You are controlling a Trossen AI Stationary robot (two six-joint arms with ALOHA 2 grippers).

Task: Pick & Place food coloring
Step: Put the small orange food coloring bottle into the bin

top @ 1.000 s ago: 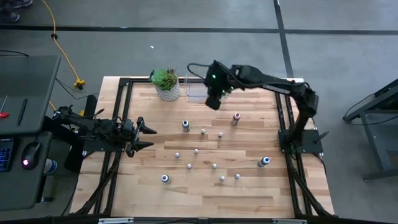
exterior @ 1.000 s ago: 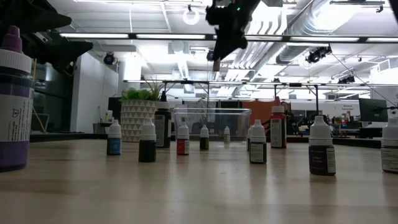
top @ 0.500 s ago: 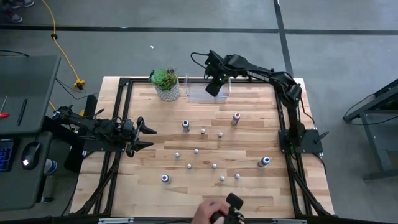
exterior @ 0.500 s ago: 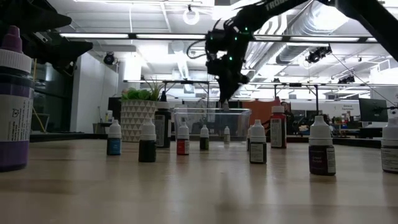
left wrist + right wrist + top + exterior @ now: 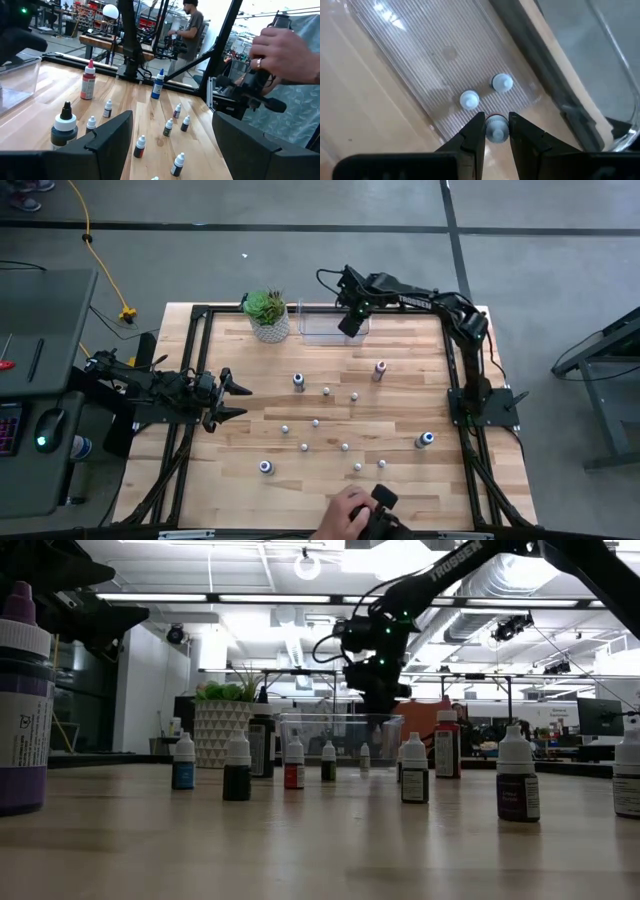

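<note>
Next, my right gripper releases the small bottle in the clear bin (image 5: 356, 329) (image 5: 489, 108), next to the white-capped bottles that stand there.
The food coloring is several tiny bottles standing on the wooden table (image 5: 400, 410), all of them white-topped (image 5: 298, 381) (image 5: 426, 440). Two white-capped bottles (image 5: 469, 100) (image 5: 501, 83) are in the clear bin (image 5: 318, 332) at the far edge. My right gripper (image 5: 350, 326) (image 5: 378, 710) reaches down over the bin, shut on one small bottle (image 5: 496, 131). My left gripper (image 5: 236, 400) (image 5: 172, 131) waits open and level at the table's left side. My right gripper pinches a small white-capped bottle at its cap (image 5: 496, 134) between the two fingers. The fingers come from above, slanting steeply down. The bottle is upright, cap up, over the bin's ribbed floor (image 5: 420, 60). Whether its base touches the floor cannot be told.
A green potted plant (image 5: 266, 312) stands left of the bin. A black frame (image 5: 455, 370) runs round the table. A person's hand (image 5: 350, 515) holds a controller at the near edge and also shows in the left wrist view (image 5: 285, 45).
My right gripper has gone toward the table's far edge and down from high above the table to the bin's rim, tipping more steeply down, with the small bottle in its fingers. A person's hand has come into view at the near edge.
</note>
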